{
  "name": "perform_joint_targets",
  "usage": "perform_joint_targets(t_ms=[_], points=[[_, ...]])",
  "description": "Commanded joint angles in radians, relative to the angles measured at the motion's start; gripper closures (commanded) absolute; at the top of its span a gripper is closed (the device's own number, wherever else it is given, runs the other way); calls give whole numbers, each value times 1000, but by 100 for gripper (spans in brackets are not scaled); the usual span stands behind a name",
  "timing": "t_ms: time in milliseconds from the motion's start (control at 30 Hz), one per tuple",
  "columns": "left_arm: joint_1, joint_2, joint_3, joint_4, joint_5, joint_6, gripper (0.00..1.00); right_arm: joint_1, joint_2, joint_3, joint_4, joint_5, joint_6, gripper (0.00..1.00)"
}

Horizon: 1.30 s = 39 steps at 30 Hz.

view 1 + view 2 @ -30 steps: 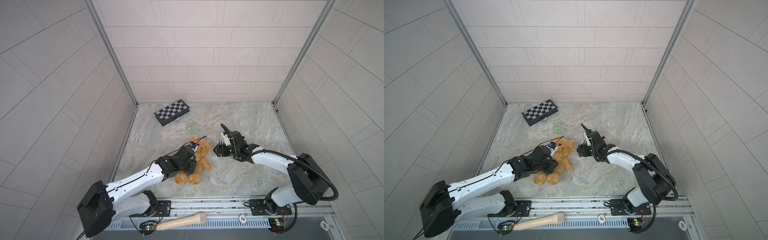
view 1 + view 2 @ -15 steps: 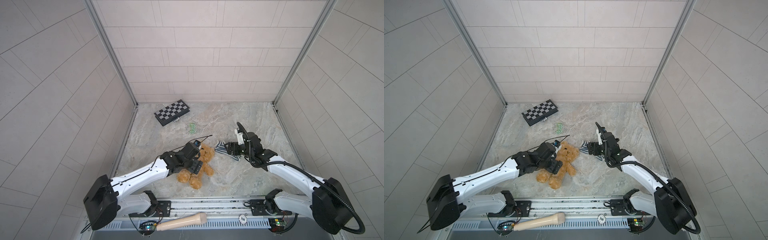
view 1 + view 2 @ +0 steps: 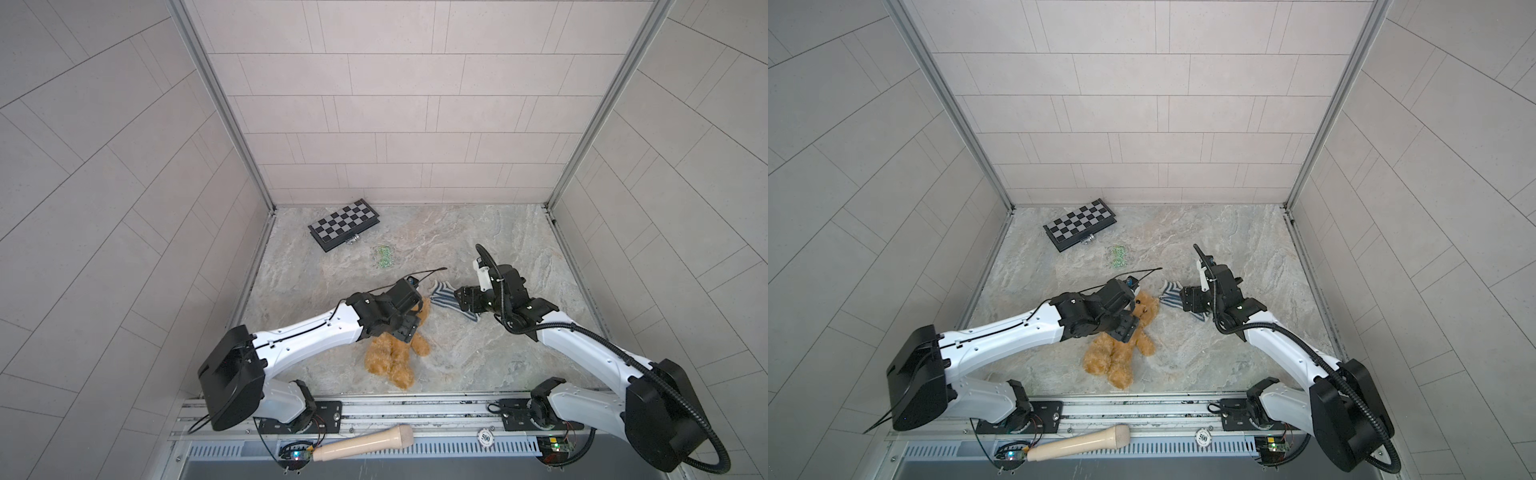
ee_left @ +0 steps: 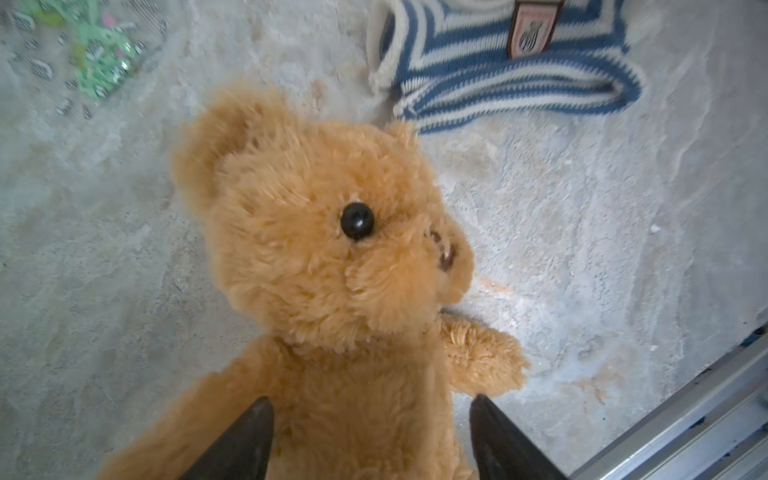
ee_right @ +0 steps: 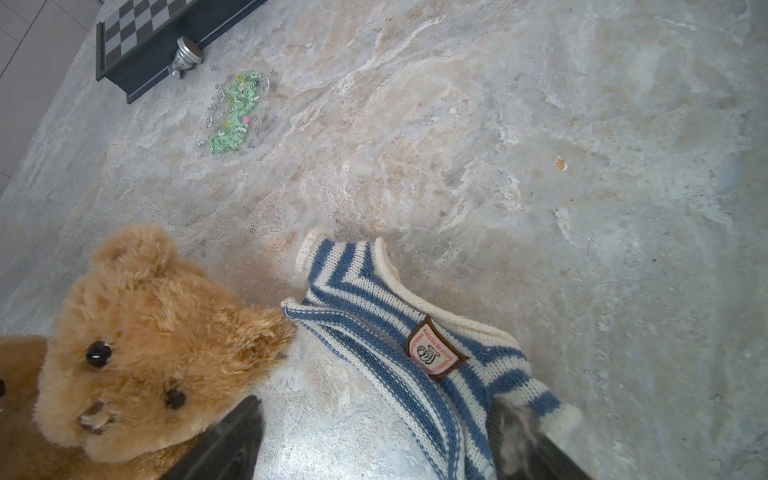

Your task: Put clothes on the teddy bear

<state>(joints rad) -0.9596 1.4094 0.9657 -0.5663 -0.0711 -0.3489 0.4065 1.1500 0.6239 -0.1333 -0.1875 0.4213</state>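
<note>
The teddy bear's head crowds the sweater's edge, so the robot's left gripper should first grab the bear by its upper chest (image 4: pixel 368 392) and pull it clear.
The teddy bear (image 3: pixel 395 357) (image 3: pixel 1121 353) lies on its back on the marble floor, head toward the back. My left gripper (image 3: pixel 409 328) (image 4: pixel 370 405) is open, its fingers astride the bear's (image 4: pixel 332 249) torso; floor shows between one finger and the fur. A blue-and-white striped knitted sweater (image 3: pixel 446 300) (image 3: pixel 1169 296) (image 4: pixel 498 70) lies flat just beside the bear's (image 5: pixel 145 353) ear. My right gripper (image 3: pixel 461 299) (image 5: pixel 382 409) is open low over the sweater (image 5: pixel 395 332), one finger at its hem, the other close to the bear's head.
A folded chessboard (image 3: pixel 344 224) with a silver piece (image 5: pixel 187 56) beside it lies at the back left. A small green packet (image 3: pixel 384 255) lies between it and the bear. A wooden handle (image 3: pixel 365 442) and a chip (image 3: pixel 485 436) rest on the front rail. Walls close in on three sides.
My left gripper has opened over the bear's torso. The bear has shifted toward the front. My right gripper has drawn back, uncovering the sweater.
</note>
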Motion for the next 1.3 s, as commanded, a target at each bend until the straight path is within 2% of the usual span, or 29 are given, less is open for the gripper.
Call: perform_joint_targets(t_ms=[0, 133, 267, 433, 533, 767, 867, 1100, 1267], points=[[-13, 29, 17, -46, -50, -38, 22, -2, 1, 22, -25, 4, -20, 13], [-13, 81, -4, -34, -64, -45, 15, -2, 6, 22, -27, 2, -30, 13], [-12, 119, -34, 13, -57, -54, 15, -2, 10, 28, -40, 11, -44, 13], [-7, 149, -73, 53, -68, -62, 23, -2, 16, 24, -48, 8, -52, 13], [0, 133, -101, 77, -84, -67, 35, 8, 39, 29, -48, -4, -53, 13], [47, -27, -199, 155, -74, -78, 63, 53, 112, 77, -96, 27, -81, 14], [62, -129, -228, 157, -76, -62, 72, 70, 149, 99, -111, 42, -88, 15], [82, -359, -244, 155, -33, -22, 79, 88, 282, 154, -115, 27, -57, 17], [84, -421, -237, 161, -9, -26, 82, 88, 362, 148, -70, 8, -7, 17]])
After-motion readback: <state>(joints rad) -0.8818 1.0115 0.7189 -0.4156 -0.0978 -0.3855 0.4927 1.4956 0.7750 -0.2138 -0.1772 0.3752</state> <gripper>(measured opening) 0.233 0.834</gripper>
